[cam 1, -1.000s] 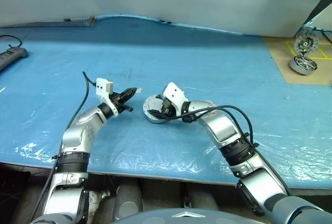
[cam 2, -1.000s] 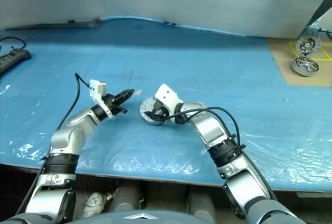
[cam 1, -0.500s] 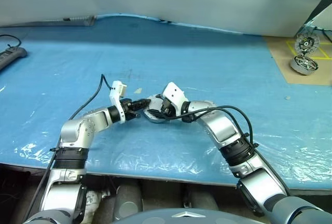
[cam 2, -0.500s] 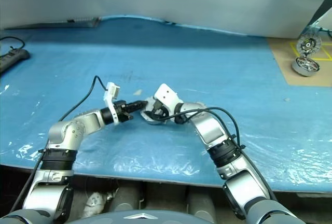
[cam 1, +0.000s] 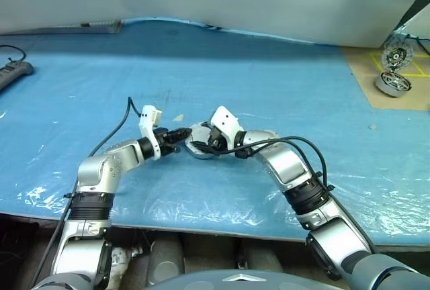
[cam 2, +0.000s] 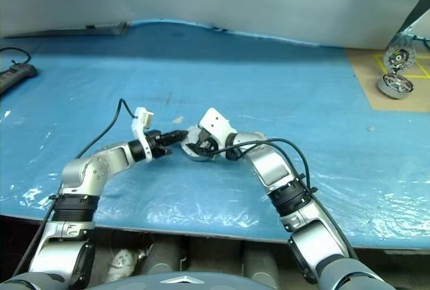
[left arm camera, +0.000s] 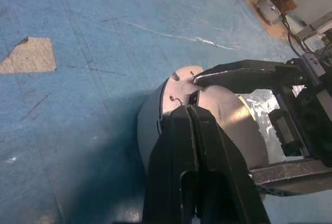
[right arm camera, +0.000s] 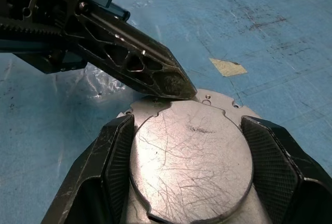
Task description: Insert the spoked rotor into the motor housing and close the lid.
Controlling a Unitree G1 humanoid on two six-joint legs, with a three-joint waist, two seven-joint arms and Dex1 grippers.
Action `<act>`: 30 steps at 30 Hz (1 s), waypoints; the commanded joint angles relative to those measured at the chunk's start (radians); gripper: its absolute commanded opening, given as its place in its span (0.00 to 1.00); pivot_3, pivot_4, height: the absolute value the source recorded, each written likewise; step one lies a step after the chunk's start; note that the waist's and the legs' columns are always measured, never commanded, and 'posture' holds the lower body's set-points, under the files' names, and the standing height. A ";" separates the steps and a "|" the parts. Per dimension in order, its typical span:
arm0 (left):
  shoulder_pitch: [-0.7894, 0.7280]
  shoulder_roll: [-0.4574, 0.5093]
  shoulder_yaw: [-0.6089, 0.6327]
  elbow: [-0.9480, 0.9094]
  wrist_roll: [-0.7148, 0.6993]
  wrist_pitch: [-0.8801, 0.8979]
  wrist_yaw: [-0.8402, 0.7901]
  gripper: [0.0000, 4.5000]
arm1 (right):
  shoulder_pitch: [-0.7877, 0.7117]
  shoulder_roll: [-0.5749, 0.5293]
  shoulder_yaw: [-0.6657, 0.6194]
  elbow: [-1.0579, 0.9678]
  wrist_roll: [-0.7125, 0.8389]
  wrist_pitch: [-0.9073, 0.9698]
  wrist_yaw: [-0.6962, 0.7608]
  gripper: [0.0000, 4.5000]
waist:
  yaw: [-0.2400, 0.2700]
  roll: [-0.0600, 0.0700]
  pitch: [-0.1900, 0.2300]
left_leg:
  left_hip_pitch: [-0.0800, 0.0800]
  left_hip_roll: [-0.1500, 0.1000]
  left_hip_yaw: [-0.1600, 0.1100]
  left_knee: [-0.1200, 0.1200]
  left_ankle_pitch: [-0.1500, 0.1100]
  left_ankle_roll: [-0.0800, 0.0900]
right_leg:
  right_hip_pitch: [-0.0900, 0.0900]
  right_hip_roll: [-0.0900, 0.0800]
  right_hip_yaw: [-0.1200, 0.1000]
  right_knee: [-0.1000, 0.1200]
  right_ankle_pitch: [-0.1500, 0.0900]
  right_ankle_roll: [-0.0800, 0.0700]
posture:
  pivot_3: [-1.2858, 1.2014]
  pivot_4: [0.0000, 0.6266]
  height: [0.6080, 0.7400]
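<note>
My right gripper should open and pinch the housing and lid together (left arm camera: 151,123) from the side to close the lid, because it spans just the lid's raised side.
At the middle of the blue table, my right gripper (cam 1: 201,143) is shut across the lid (right arm camera: 192,156), one black finger (right arm camera: 116,146) on each side of its scratched plain grey face. The lid lies flat on the motor housing (left arm camera: 149,128), whose grey side wall shows beneath it. My left gripper (cam 1: 180,132) is shut with nothing in it. Its pointed tip (right arm camera: 182,90) touches the rim of the lid on the side away from the right wrist. The spoked rotor is in view at the back right.
Two more round motor parts (cam 1: 394,83) sit on a brown board with yellow tape at the back right. A black power strip (cam 1: 13,72) lies at the far left edge. A small tan tape patch (cam 1: 178,118) is stuck just behind the grippers.
My left gripper has swung right and slightly down, from a hand's width off the housing to its rim, and its wrist has turned. The right gripper and the housing have stayed put.
</note>
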 commanded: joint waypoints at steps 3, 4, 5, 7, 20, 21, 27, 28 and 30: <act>0.001 0.010 -0.030 -0.020 0.018 0.001 -0.018 0.01 | 0.011 -0.007 0.012 0.053 -0.040 0.024 -0.024 0.66 | 0.000 0.000 0.000 | 0.000 0.000 0.000 0.000 0.000 0.000 | 0.000 0.000 0.000 0.000 0.000 0.000 | 0.52 0.24 1.00; 0.000 0.010 -0.033 -0.018 0.021 0.002 -0.017 0.01 | 0.011 -0.006 0.012 0.051 -0.038 0.026 -0.023 0.66 | 0.000 0.000 0.000 | 0.000 0.000 0.000 0.000 0.000 0.000 | 0.000 0.000 0.000 0.000 0.000 0.000 | 0.52 0.24 1.00; -0.002 0.010 -0.035 -0.016 0.024 0.002 -0.017 0.01 | 0.011 -0.006 0.011 0.049 -0.036 0.027 -0.022 0.66 | 0.000 0.000 0.000 | 0.001 0.000 0.000 0.000 0.000 0.000 | 0.001 0.000 0.000 0.000 0.000 0.000 | 0.52 0.24 1.00; -0.005 0.010 -0.037 -0.009 0.030 0.000 -0.018 0.01 | 0.012 -0.008 0.007 0.038 -0.024 0.024 -0.006 0.66 | 0.000 0.000 0.000 | 0.001 0.000 0.000 0.000 0.000 0.000 | 0.001 0.000 0.000 0.000 0.000 0.000 | 0.52 0.24 1.00; -0.008 0.021 -0.027 -0.004 0.055 -0.022 -0.031 0.00 | 0.094 -0.002 -0.321 -0.292 0.275 0.331 -0.042 0.99 | 0.004 0.000 0.000 | -0.008 -0.005 -0.001 -0.004 0.000 0.000 | -0.004 0.000 -0.004 -0.004 0.003 0.005 | 0.52 0.24 1.00; -0.007 0.021 -0.026 -0.006 0.055 -0.023 -0.032 0.00 | 0.101 0.010 -0.360 -0.306 0.307 0.388 -0.064 0.99 | 0.004 0.000 0.000 | -0.008 -0.005 -0.001 -0.005 0.000 0.000 | -0.004 0.000 -0.004 -0.004 0.003 0.005 | 0.52 0.24 1.00; -0.003 0.017 -0.026 -0.017 0.047 -0.026 -0.042 0.00 | 0.128 0.056 -0.450 -0.303 0.398 0.599 -0.158 0.99 | 0.004 0.000 0.000 | -0.008 -0.005 -0.001 -0.005 0.000 -0.001 | -0.004 0.000 -0.005 -0.004 0.003 0.005 | 0.52 0.24 1.00; -0.003 0.017 -0.027 -0.017 0.047 -0.027 -0.043 0.00 | 0.129 0.068 -0.458 -0.300 0.412 0.623 -0.167 0.99 | 0.004 0.000 0.000 | -0.008 -0.005 -0.001 -0.005 0.000 -0.001 | -0.004 0.000 -0.005 -0.004 0.003 0.005 | 0.52 0.24 1.00; -0.004 0.017 -0.028 -0.017 0.048 -0.029 -0.045 0.00 | 0.132 0.090 -0.466 -0.298 0.439 0.673 -0.180 0.99 | 0.004 0.000 0.000 | -0.008 -0.005 -0.001 -0.005 0.000 -0.001 | -0.004 0.000 -0.005 -0.004 0.003 0.005 | 0.52 0.24 1.00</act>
